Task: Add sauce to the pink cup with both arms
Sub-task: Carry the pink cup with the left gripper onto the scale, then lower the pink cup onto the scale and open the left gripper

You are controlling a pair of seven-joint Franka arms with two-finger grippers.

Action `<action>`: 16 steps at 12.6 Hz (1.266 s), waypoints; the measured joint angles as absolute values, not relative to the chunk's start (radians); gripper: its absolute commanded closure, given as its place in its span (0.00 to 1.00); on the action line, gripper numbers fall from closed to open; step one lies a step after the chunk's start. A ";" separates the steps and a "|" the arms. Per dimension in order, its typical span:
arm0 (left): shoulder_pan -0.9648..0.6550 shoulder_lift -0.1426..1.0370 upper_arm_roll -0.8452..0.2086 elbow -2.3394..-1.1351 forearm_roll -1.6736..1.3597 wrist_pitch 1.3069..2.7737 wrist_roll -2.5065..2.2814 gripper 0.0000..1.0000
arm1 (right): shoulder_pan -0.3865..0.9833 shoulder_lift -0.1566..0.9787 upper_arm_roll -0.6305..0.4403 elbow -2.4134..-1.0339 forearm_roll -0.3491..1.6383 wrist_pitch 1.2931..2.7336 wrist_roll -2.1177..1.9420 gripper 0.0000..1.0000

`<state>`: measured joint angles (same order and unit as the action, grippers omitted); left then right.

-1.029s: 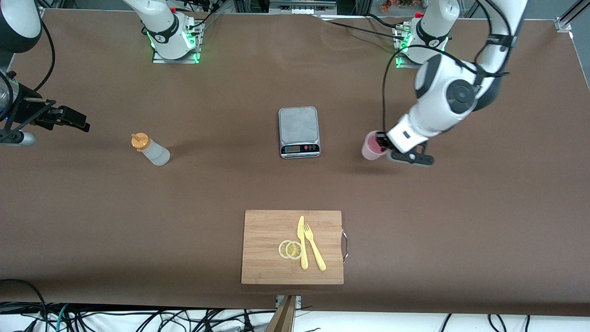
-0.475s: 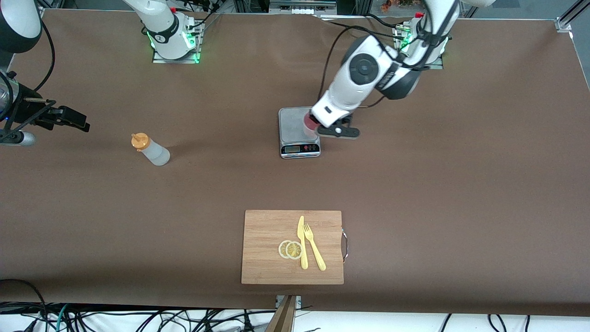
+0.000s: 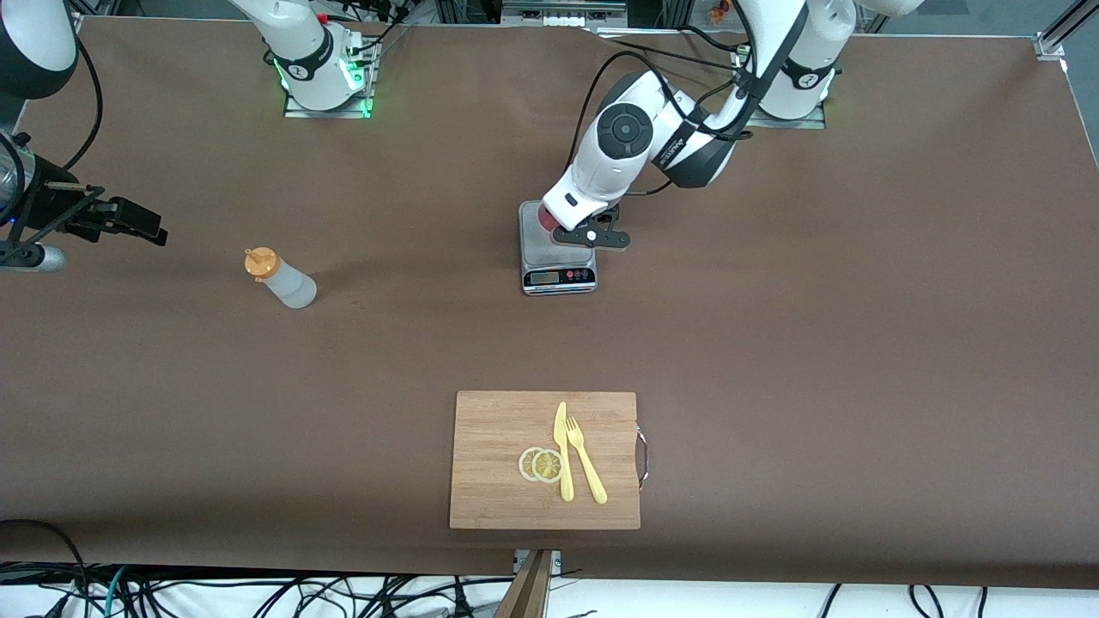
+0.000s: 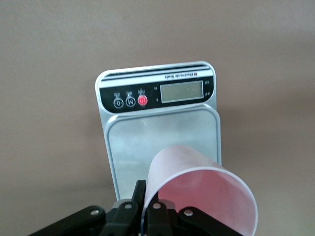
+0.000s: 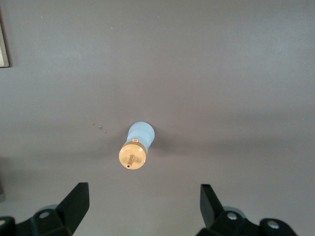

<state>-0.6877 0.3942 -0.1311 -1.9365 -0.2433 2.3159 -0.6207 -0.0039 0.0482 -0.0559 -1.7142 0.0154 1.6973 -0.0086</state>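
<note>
My left gripper has the pink cup. Next, I set it down on the middle of the silver kitchen scale's plate (image 3: 552,228) (image 4: 173,161).
The pink cup (image 3: 547,216) (image 4: 197,194) is held over the plate of the silver kitchen scale (image 3: 558,249) (image 4: 157,137). My left gripper (image 3: 568,228) (image 4: 146,209) is shut on the cup's rim, one finger inside the wall and one outside. I cannot tell whether the cup's base touches the plate. The sauce bottle (image 3: 282,279) (image 5: 138,146), whitish with an orange nozzle cap, stands upright on the table toward the right arm's end. My right gripper (image 3: 129,221) (image 5: 145,204) waits in the air near that end of the table, open, with nothing between its fingers (image 5: 76,204).
A wooden cutting board (image 3: 498,429) lies nearer the front camera than the scale. On it are a yellow knife (image 3: 562,451), a yellow fork (image 3: 585,468) and two lemon slices (image 3: 541,464). The arm bases (image 3: 322,73) stand at the table's back edge.
My left arm has carried the pink cup from the left arm's end of the table to over the scale. The right arm and the sauce bottle have not moved.
</note>
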 measured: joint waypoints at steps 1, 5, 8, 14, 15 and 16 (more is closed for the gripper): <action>-0.697 0.400 -0.131 -1.939 -0.233 2.316 -0.621 1.00 | -0.004 0.048 -0.056 -1.714 0.015 1.697 -0.009 0.00; -0.721 0.425 -0.131 -1.943 -0.202 2.318 -0.653 1.00 | -0.004 0.048 -0.058 -1.714 0.015 1.697 -0.009 0.00; -0.722 0.445 -0.130 -1.942 -0.189 2.342 -0.665 1.00 | -0.005 0.048 -0.058 -1.714 0.015 1.697 -0.009 0.00; -0.722 0.453 -0.130 -1.942 -0.189 2.357 -0.670 0.00 | -0.005 0.049 -0.058 -1.714 0.015 1.680 -0.009 0.00; -0.722 0.455 -0.129 -1.942 -0.189 2.358 -0.674 0.00 | -0.005 0.049 -0.058 -1.714 0.015 1.679 -0.009 0.00; -0.722 0.454 -0.129 -1.942 -0.189 2.359 -0.678 0.00 | -0.005 0.049 -0.058 -1.714 0.015 1.679 -0.009 0.00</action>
